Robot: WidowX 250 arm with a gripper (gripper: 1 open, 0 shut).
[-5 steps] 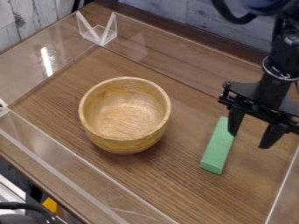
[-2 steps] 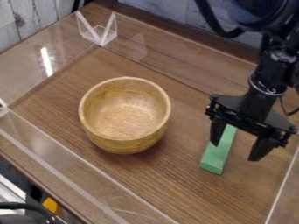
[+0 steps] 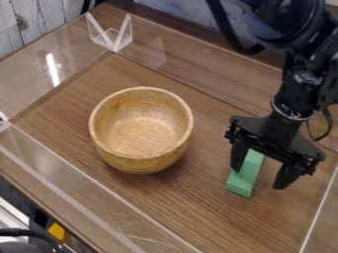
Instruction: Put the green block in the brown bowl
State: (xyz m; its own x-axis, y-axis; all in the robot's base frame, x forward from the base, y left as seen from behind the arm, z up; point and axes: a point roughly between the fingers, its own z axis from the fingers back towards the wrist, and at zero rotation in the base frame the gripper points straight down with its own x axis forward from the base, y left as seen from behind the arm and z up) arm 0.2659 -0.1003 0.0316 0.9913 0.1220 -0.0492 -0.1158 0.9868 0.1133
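Observation:
My gripper is off to one side of the green block, so I need to lift clear, move toward the brown bowl and grab the block's far end (image 3: 252,154).
The green block (image 3: 244,179) lies flat on the wooden table at the right, its upper half hidden behind my gripper. My gripper (image 3: 266,167) points straight down and stands open right over the block, one finger on each side of it, low near the table. I cannot tell whether the fingers touch the block. The brown bowl (image 3: 141,128) sits left of the block, round, thick-walled and with nothing in it.
Clear acrylic walls (image 3: 111,33) fence the table at the back, left and front. The right wall (image 3: 321,212) runs close beside the gripper. The black arm (image 3: 301,79) rises from the gripper toward the top right.
The gripper has come down and shifted left, from beside the block's upper end to straddling the block. Block and bowl have not moved.

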